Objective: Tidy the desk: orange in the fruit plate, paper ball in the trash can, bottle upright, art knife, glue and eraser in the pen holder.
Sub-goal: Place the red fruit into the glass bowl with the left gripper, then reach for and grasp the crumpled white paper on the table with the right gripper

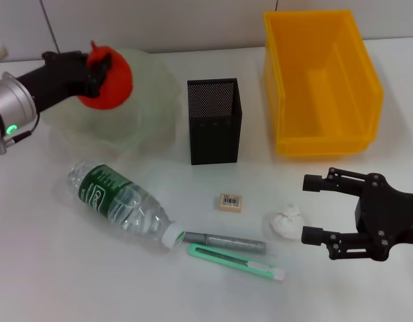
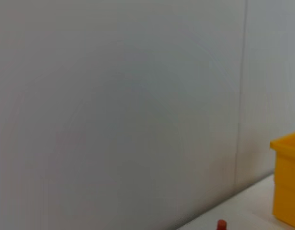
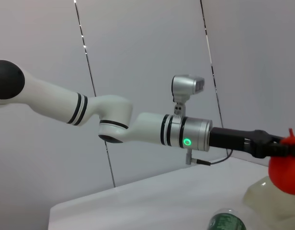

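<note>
My right gripper needs to grab the white paper ball (image 1: 287, 223) near the grey glue stick, as the paper ball belongs in the yellow bin.
My left gripper (image 1: 102, 67) is shut on the orange (image 1: 118, 86) and holds it over the translucent fruit plate (image 1: 153, 117) at the back left; the orange also shows in the right wrist view (image 3: 287, 166). My right gripper (image 1: 312, 208) is open and empty at the front right, its fingertips just right of the white paper ball (image 1: 285, 223). The bottle (image 1: 119, 199) lies on its side. The eraser (image 1: 230, 202), the grey glue stick (image 1: 224, 241) and the green art knife (image 1: 237, 262) lie in front of the black mesh pen holder (image 1: 214, 121).
The yellow bin (image 1: 320, 87) stands at the back right, behind my right gripper; its corner shows in the left wrist view (image 2: 287, 182). A wall runs along the table's far edge.
</note>
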Motion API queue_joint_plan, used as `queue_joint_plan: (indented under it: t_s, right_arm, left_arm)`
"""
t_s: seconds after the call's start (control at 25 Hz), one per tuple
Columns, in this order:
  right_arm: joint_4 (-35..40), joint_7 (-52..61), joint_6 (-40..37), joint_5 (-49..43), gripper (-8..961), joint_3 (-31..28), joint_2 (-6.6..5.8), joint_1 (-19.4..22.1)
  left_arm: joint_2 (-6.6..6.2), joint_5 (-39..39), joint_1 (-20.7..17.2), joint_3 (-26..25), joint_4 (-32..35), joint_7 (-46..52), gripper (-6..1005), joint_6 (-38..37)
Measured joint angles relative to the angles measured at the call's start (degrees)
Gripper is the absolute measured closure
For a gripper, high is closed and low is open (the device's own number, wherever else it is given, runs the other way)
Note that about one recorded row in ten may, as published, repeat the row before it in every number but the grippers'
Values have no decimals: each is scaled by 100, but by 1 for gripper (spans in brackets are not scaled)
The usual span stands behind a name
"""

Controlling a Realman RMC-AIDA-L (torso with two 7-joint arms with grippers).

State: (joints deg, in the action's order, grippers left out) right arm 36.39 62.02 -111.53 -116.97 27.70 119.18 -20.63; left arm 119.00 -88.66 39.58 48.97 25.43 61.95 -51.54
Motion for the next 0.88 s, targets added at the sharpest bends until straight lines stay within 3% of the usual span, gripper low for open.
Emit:
queue_joint_plan:
  t_s: [0.08,0.48,0.6,0.64,0.84,0.88]
  right_arm:
    - [-1,12,0,0,120,4,0,-20]
    - [18,170,46,42,119,-33,-3,-54]
    - [384,748,13,189,119,-103,-17,-63]
    - [384,748,13,189,119,-103,-17,-63]
    - [2164,2548,-301,442,119,-33,-34,-95]
    - [3034,3416,-434,382,119,187,-60,-184]
  left_arm:
    - [10,9,3,5,-3,13,941,-10]
    - [-8,96,-77,10,24,-6,588,-401]
    - [-42,99,-360,-1,173,-9,446,-1330]
    - [-42,99,-360,-1,173,-9,392,-1330]
    - [-74,35,-889,220,449,-218,200,-2883]
    - [-74,35,-889,220,449,-218,165,-2883]
